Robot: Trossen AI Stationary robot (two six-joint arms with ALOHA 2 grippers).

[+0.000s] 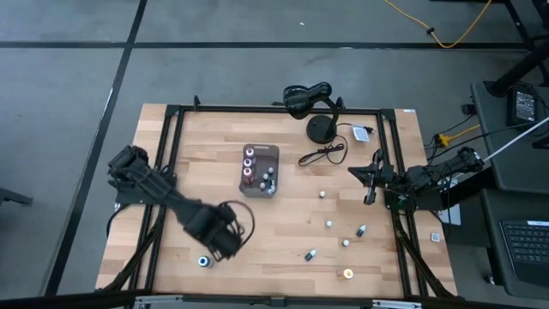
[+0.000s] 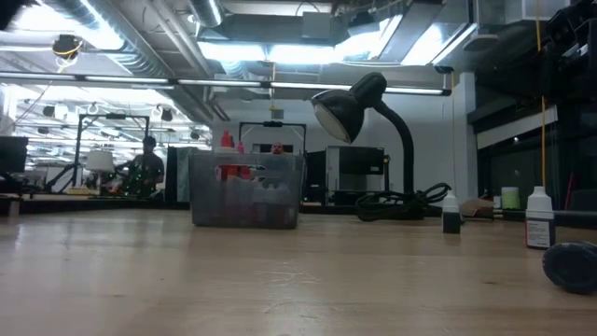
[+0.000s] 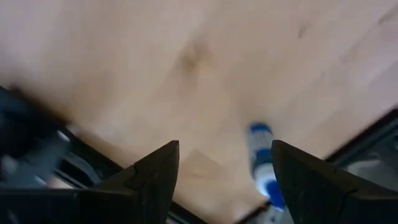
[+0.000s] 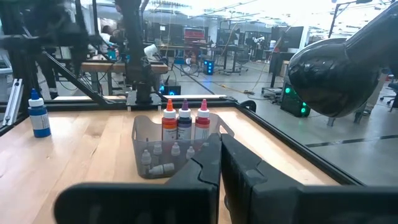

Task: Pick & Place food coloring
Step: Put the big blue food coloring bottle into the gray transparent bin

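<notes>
The blue-capped bottle near the front has a white ring [image 1: 204, 260] [image 3: 265, 172] just below its blue cap, and my left gripper should go there next and close on it.
Several food coloring bottles stand in a grey tray [image 1: 260, 170] at the table's middle, among them orange-, purple- and pink-capped ones [image 4: 185, 118]. A blue-capped bottle [image 1: 203, 261] stands upright near the front left. My left gripper [image 1: 225, 243] hovers open just right of it and points down. In its wrist view the blue bottle [image 3: 263, 165] shows close beside one finger, with nothing between the fingers [image 3: 160, 171]. More small bottles [image 1: 328, 224] are scattered on the right half. My right gripper [image 1: 367, 176] waits shut at the right edge.
A black desk lamp [image 1: 309, 99] stands at the far edge on its round base [image 1: 322, 129], its cable trailing forward. A black frame rail [image 1: 163, 184] runs along the table's sides. Bare wood lies between the tray and the blue bottle.
</notes>
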